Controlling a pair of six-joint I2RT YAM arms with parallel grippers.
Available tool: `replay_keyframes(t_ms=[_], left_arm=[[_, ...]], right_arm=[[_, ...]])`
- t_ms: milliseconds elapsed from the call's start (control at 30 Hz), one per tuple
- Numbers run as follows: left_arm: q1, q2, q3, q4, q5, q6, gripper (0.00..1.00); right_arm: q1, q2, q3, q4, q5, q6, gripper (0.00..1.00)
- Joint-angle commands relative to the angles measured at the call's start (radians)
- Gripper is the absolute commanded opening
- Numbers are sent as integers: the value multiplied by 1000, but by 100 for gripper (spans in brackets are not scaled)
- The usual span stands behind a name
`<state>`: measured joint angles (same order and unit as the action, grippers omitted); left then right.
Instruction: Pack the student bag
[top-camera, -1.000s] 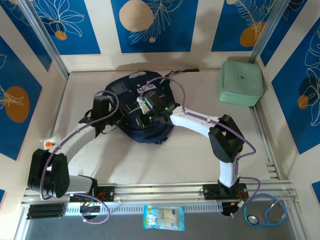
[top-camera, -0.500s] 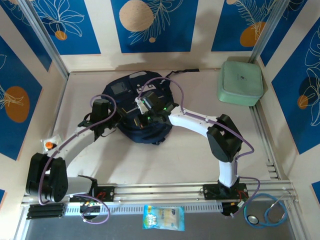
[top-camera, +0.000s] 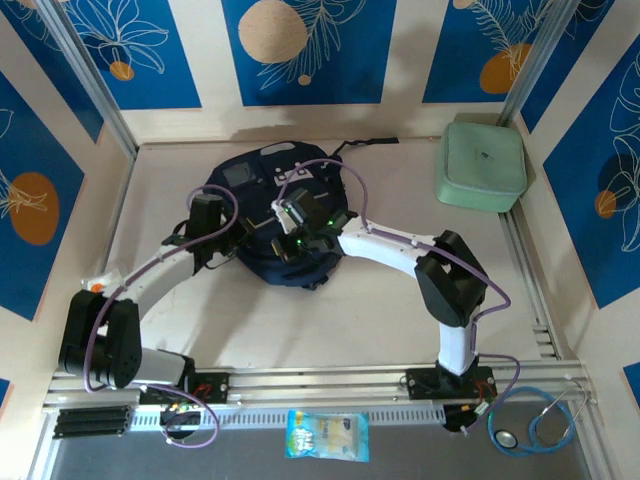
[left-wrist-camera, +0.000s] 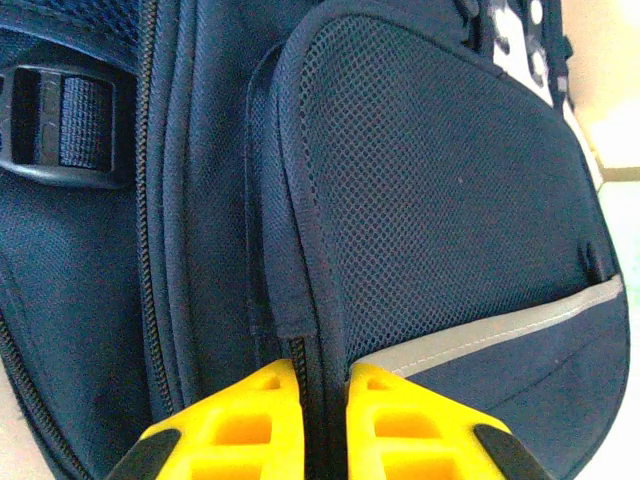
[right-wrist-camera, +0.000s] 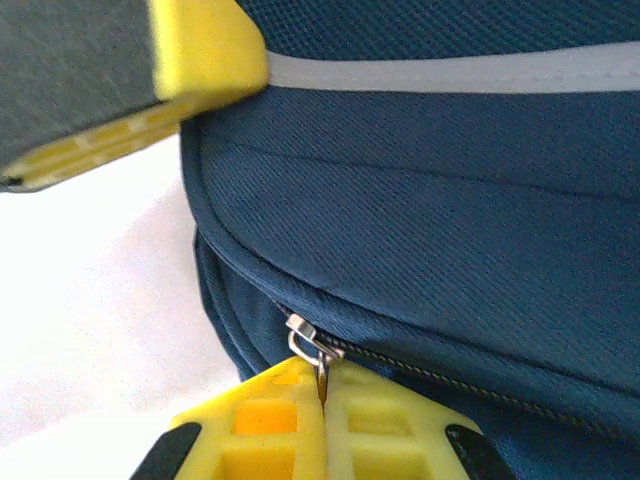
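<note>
The seam is held by my left gripper up by the grey stripe, above the zipper pull, so that gripper should keep its hold there while my right gripper next draws the pull toward the right side of the bag.
The student bag (top-camera: 282, 215), navy with a grey stripe, lies flat in the middle of the table. My left gripper (top-camera: 242, 234) reaches in from the bag's left side. In the left wrist view its yellow fingers (left-wrist-camera: 325, 400) pinch a seam of the bag's fabric (left-wrist-camera: 310, 330) beside the mesh pocket (left-wrist-camera: 440, 190), with a zip line running between them. My right gripper (top-camera: 283, 243) sits over the bag's near edge. Its fingers (right-wrist-camera: 322, 385) are shut on the metal zipper pull (right-wrist-camera: 305, 338). A yellow finger of the left gripper (right-wrist-camera: 205, 50) shows close above it.
A pale green square zip case (top-camera: 481, 165) stands at the back right corner. A snack packet (top-camera: 327, 435) and a stethoscope (top-camera: 535, 425) lie beyond the near rail. A small orange item (top-camera: 97, 287) sits by the left arm. Walls enclose the table on three sides.
My left gripper has moved right onto the bag's edge and closed its jaws on the seam. The right gripper has stayed shut on the zipper pull, shifting only slightly.
</note>
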<state>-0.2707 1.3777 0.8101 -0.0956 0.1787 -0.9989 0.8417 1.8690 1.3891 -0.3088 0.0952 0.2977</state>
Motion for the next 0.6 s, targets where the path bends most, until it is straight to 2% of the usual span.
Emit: replay_keyframes(t_ms=[0, 167, 267, 433, 567], left_arm=[[4, 3, 41, -11, -24, 62, 6], [3, 6, 22, 14, -8, 63, 0], [4, 6, 15, 22, 1, 61, 0], [4, 9, 21, 16, 15, 75, 0], [4, 25, 41, 13, 26, 98, 0]], right_arm=[[-30, -84, -63, -46, 69, -46, 0], [-150, -106, -94, -98, 130, 7, 0], [-205, -96, -82, -146, 167, 38, 0], [-243, -86, -53, -210, 259, 110, 0], [-223, -74, -19, -263, 275, 101, 0]])
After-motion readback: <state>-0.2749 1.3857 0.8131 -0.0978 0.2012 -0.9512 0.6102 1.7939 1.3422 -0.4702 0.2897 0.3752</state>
